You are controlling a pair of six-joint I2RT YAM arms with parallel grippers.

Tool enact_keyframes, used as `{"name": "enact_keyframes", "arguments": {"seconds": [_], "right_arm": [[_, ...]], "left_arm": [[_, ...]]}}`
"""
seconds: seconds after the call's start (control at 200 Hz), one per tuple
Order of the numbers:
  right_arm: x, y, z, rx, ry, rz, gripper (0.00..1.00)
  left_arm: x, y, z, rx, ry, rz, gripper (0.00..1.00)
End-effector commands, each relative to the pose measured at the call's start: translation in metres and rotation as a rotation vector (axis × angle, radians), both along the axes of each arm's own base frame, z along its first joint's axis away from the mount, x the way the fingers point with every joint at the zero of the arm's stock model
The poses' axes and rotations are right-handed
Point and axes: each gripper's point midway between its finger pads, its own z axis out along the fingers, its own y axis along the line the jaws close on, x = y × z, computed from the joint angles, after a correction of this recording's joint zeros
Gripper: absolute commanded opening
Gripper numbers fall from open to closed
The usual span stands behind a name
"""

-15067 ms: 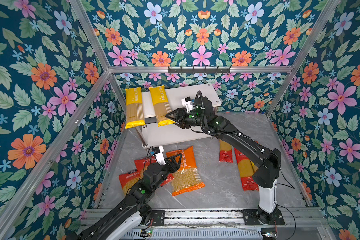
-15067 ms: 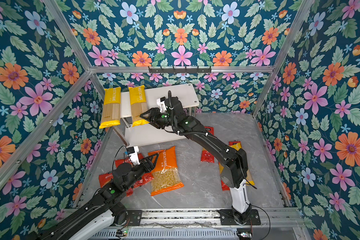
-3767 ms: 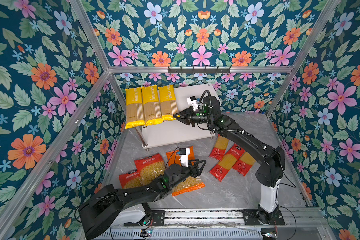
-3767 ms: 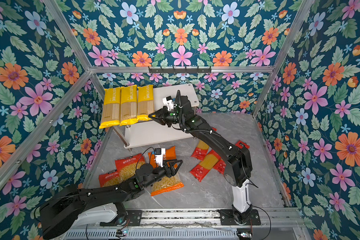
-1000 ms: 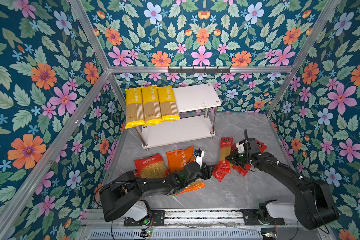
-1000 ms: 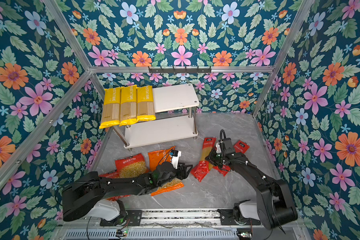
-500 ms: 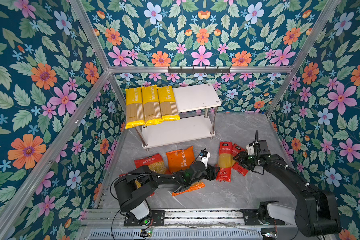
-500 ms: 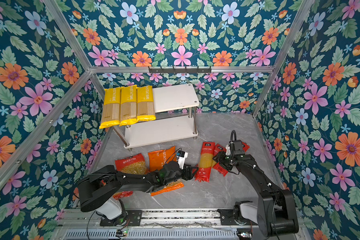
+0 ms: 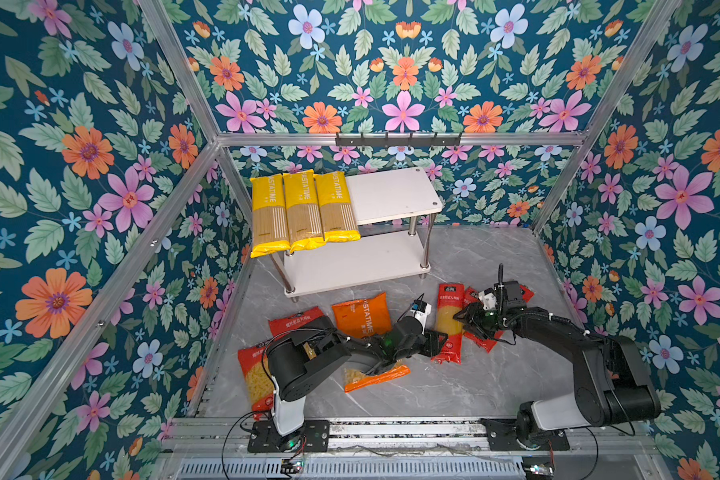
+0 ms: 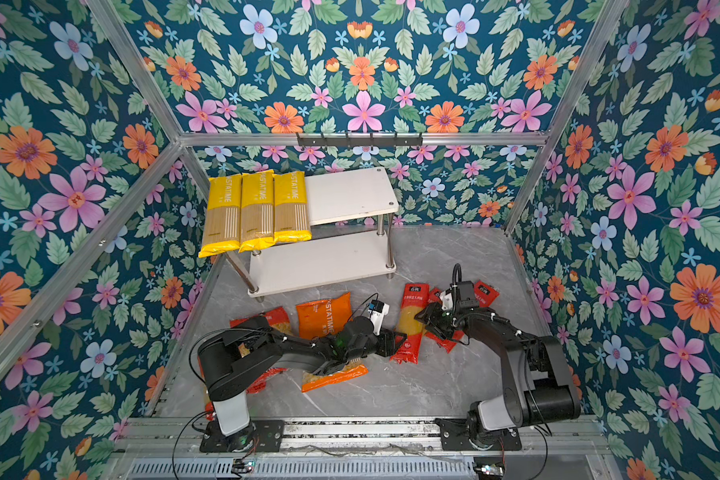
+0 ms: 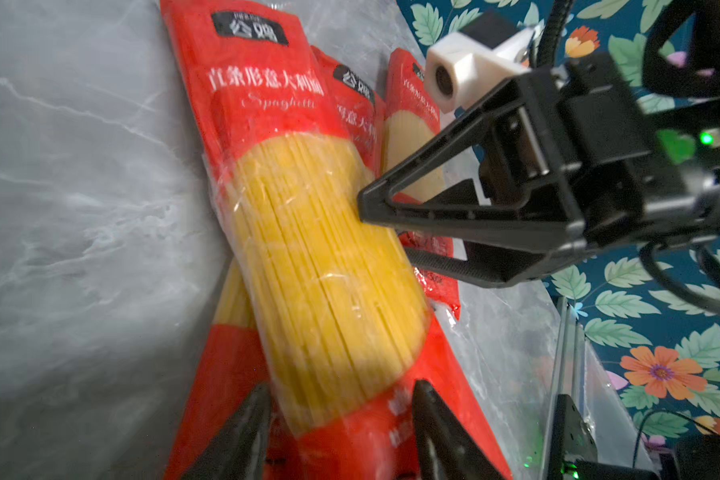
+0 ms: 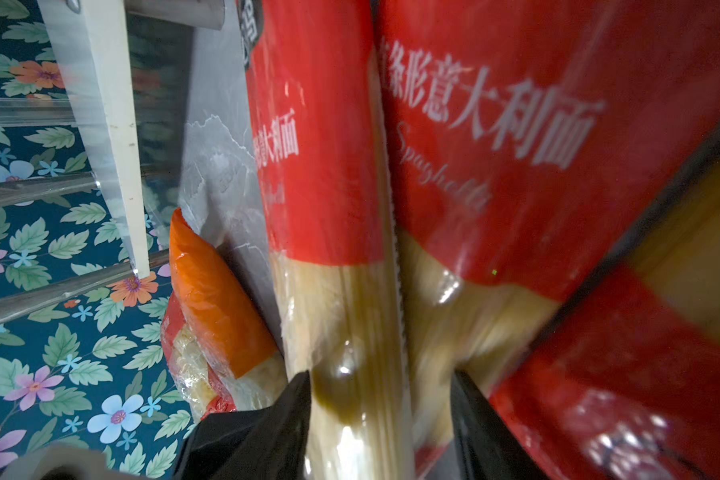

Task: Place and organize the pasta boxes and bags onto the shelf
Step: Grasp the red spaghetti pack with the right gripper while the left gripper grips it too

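Next, my right gripper pinches only the upper pack's edge [image 9: 460, 340], nearer its near end, because another red pack lies under the long red spaghetti pack within that gripper's opening.
The white two-tier shelf [image 9: 391, 195] [image 10: 350, 195] stands at the back, with three long yellow spaghetti packs [image 9: 302, 210] [image 10: 258, 210] side by side on its top board. A long red spaghetti pack [image 9: 449, 316] [image 10: 412, 320] [image 11: 308, 232] [image 12: 316, 166] lies on the floor. My left gripper [image 9: 439, 344] [image 10: 395, 343] [image 11: 337, 395] is shut on its near end. At that pack's right edge my right gripper [image 9: 464, 319] [image 10: 425, 318] [image 12: 379, 386] is open, over two more red packs [image 9: 481, 338] [image 12: 495, 166].
An orange curly-pasta pack [image 9: 360, 311] [image 10: 321, 316] and two short red packs [image 9: 294, 324] [image 9: 252, 378] lie partly under my left arm. The shelf's lower board [image 9: 358, 262] is bare. A black hook rail [image 9: 398, 139] hangs on the back wall.
My right gripper turned the long red pack straight, let go, drew right, then came back to its edge. My left gripper reached right and came, still open, to the pack's near end.
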Motion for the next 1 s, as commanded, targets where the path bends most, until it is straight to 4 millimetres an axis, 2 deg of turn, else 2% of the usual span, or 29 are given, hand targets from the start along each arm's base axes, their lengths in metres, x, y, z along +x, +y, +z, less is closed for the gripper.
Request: {"name": "enact_keyframes", "arguments": {"seconds": [0.0,0.085,0.26,0.42,0.67,0.9,0.995], "right_arm": [[0.006,0.018,0.018,0.113,-0.052,0.033,0.51],[0.007,0.022,0.020,0.154,-0.061,0.027,0.50],[0.001,0.028,-0.002,0.195,-0.007,0.036,0.51],[-0.009,0.039,0.009,0.205,-0.025,0.073,0.46],[-0.025,0.049,0.024,0.188,-0.040,0.119,0.45],[-0.024,0.047,0.000,0.153,-0.024,0.138,0.46],[-0.024,0.050,0.000,0.165,-0.039,0.163,0.39]], "left_arm": [[-0.004,-0.007,0.009,-0.069,0.016,-0.021,0.52],[-0.005,-0.006,0.008,-0.071,0.018,-0.021,0.48],[-0.005,-0.004,0.002,-0.063,0.027,-0.016,0.38],[-0.004,-0.003,0.005,-0.102,0.045,-0.021,0.32],[-0.006,-0.010,0.006,-0.126,0.062,-0.040,0.30],[-0.008,-0.008,0.014,-0.148,0.054,-0.048,0.31],[-0.010,-0.002,0.013,-0.138,0.055,-0.045,0.32]]}}
